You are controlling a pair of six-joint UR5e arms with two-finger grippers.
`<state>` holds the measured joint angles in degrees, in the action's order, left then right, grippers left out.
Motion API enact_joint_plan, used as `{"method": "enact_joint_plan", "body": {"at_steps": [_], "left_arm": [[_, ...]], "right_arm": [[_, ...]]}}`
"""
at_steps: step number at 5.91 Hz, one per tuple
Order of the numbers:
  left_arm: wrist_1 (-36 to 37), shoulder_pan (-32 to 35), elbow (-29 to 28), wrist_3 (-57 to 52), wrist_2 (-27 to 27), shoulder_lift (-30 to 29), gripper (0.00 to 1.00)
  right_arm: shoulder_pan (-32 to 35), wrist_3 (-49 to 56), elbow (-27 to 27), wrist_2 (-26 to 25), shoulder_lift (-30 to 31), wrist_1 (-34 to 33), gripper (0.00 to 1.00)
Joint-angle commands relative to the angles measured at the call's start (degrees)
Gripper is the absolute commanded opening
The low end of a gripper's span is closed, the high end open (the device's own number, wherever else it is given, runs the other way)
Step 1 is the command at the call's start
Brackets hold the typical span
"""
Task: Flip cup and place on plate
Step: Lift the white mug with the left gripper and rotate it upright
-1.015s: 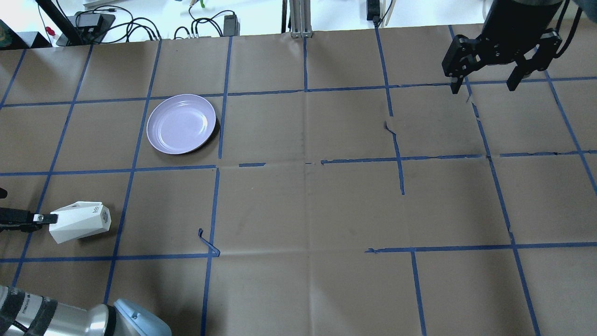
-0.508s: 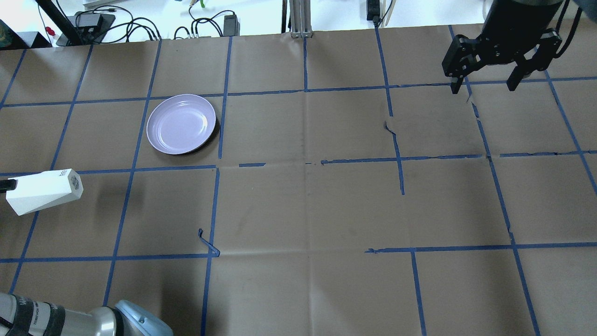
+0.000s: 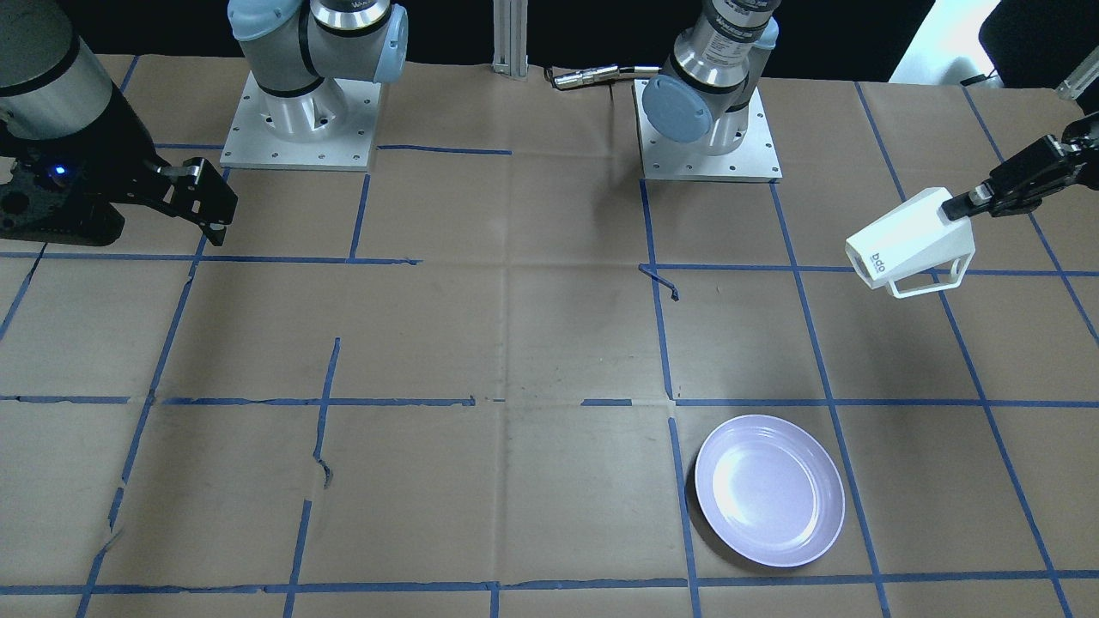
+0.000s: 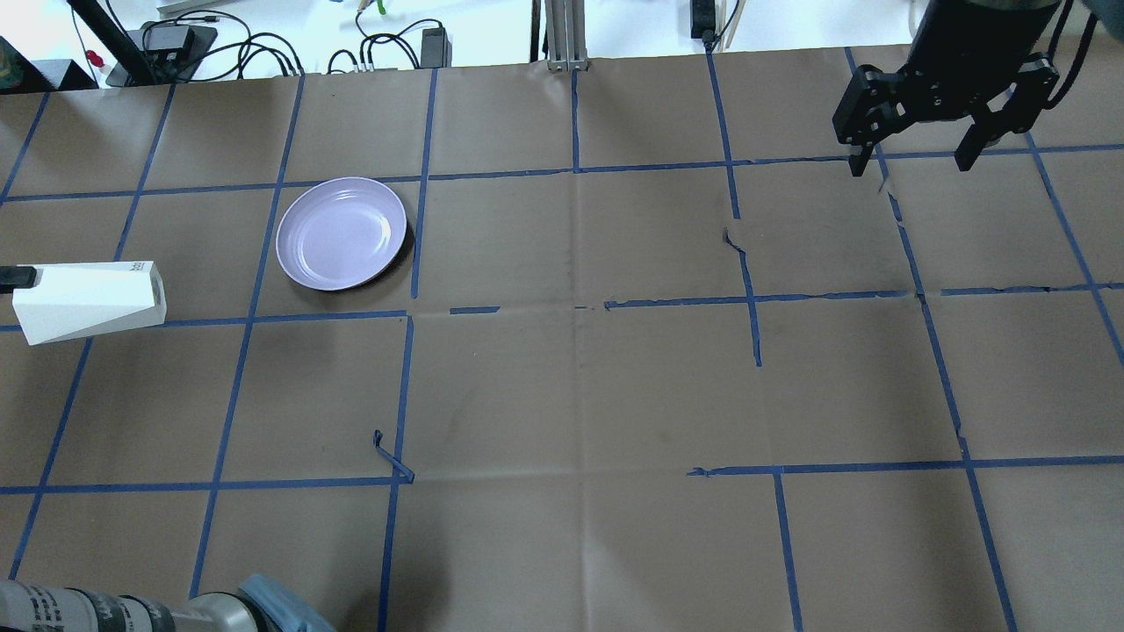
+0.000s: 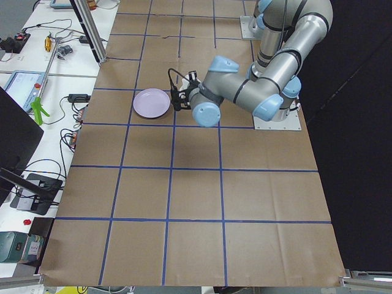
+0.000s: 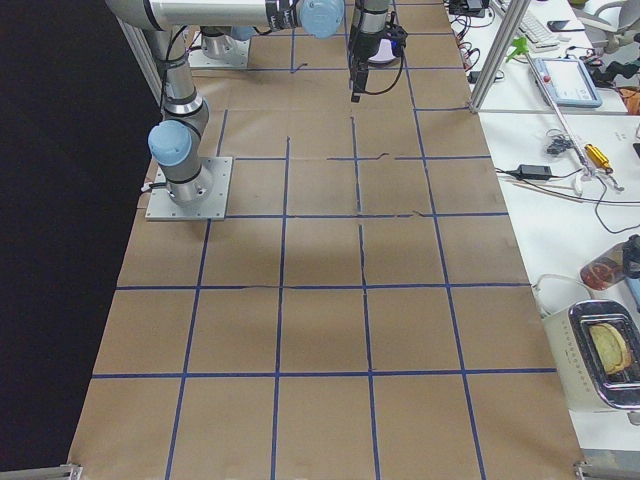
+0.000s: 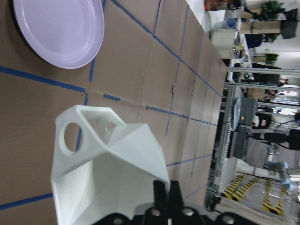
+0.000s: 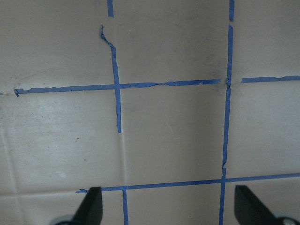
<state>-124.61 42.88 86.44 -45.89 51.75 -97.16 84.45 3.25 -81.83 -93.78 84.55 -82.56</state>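
Observation:
Next, I set the white cup down with my left gripper near the middle of the lavender plate (image 3: 774, 477) (image 7: 61, 34), a little toward the loose tape curl. The cup now hangs above the table, clear of the plate.
The white faceted cup (image 4: 88, 298) hangs in the air at the table's left edge, lying on its side with its logo base toward the table's middle. In the front view the cup (image 3: 910, 240) shows its open-frame handle underneath. My left gripper (image 3: 957, 206) is shut on the cup's rim wall; the left wrist view shows the cup (image 7: 108, 178) pinched between the closed fingers (image 7: 166, 187). The lavender plate (image 4: 341, 233) lies on the table to the right of the cup and a little further back, apart from it. My right gripper (image 4: 913, 162) is open and empty at the far right.
Brown paper with blue tape lines covers the table (image 4: 580, 395). A loose curl of tape (image 4: 391, 456) sticks up near the left middle. Cables and power bricks (image 4: 263, 48) lie beyond the far edge. The left arm's elbow (image 4: 176, 614) shows at the near left corner.
My left gripper has lifted the cup off the table, carried it further back along the left edge, and rolled it about its axis. The right arm and the plate have not moved.

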Motion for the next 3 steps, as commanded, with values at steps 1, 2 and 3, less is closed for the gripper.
{"method": "enact_joint_plan", "body": {"at_steps": [1, 2, 3], "left_arm": [[23.94, 16.18, 0.04, 21.80, 9.09, 2.50, 0.00], [34.93, 25.15, 0.04, 29.20, 16.81, 1.28, 0.00], [40.61, 31.33, -0.40, 30.93, 23.67, -0.82, 0.00]], "right_arm": [[0.01, 0.00, 0.00, 0.00, 0.00, 0.03, 1.00], [0.01, 0.00, 0.00, 0.00, 0.00, 0.03, 1.00], [0.01, 0.00, 0.00, 0.00, 0.00, -0.06, 1.00]]}}
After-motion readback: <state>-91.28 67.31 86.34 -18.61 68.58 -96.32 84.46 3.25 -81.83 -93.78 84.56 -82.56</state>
